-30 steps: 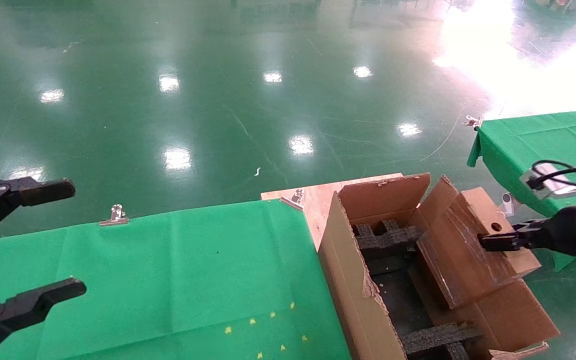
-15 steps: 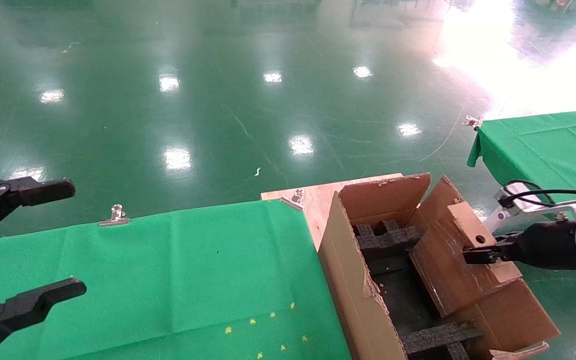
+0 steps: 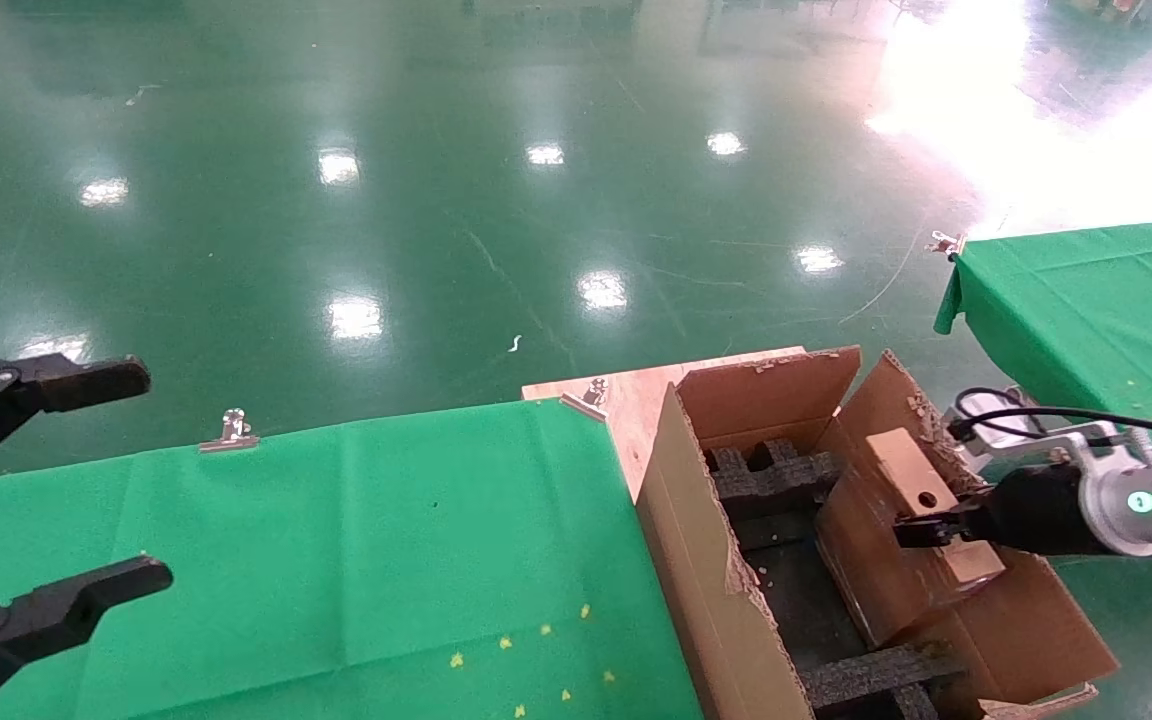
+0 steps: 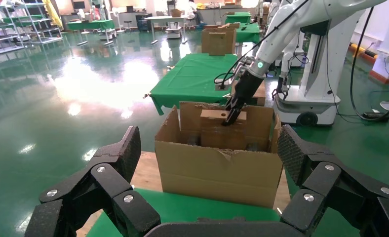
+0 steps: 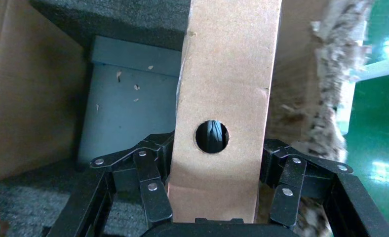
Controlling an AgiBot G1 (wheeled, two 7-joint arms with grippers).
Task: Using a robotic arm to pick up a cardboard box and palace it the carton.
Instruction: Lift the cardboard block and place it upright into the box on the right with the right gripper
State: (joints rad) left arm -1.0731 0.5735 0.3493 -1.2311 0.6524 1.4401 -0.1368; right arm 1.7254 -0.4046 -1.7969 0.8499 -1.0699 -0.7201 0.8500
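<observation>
I will let go of the cardboard box with my right gripper between the foam strips, by the carton's side (image 3: pixel 892 578) (image 5: pixel 207 136) under the white arm.
The large brown carton (image 3: pixel 696 540) with ragged flaps and black foam strips stands at the right end of the green table. My right gripper (image 3: pixel 921 530), on the white arm with a green ring light (image 3: pixel 1141 503), is shut on the small cardboard box (image 3: pixel 901 535) and holds it inside the carton against the right wall. In the right wrist view the box (image 5: pixel 227 98) stands between the fingers (image 5: pixel 150 185), its round hole facing the camera. The left wrist view shows the carton (image 4: pixel 217 163) and the box (image 4: pixel 217 117) in it. My left gripper (image 3: pixel 46 480) is open at the far left.
A green cloth (image 3: pixel 336 560) covers the table, held by metal clips (image 3: pixel 232 430). A bare wooden corner (image 3: pixel 626 395) shows beside the carton. A second green table (image 3: pixel 1086 290) stands at the right. Shiny green floor lies beyond.
My right gripper has moved left and down with the small box, lowering it from above the carton's right flap into the carton. The left arm has not moved.
</observation>
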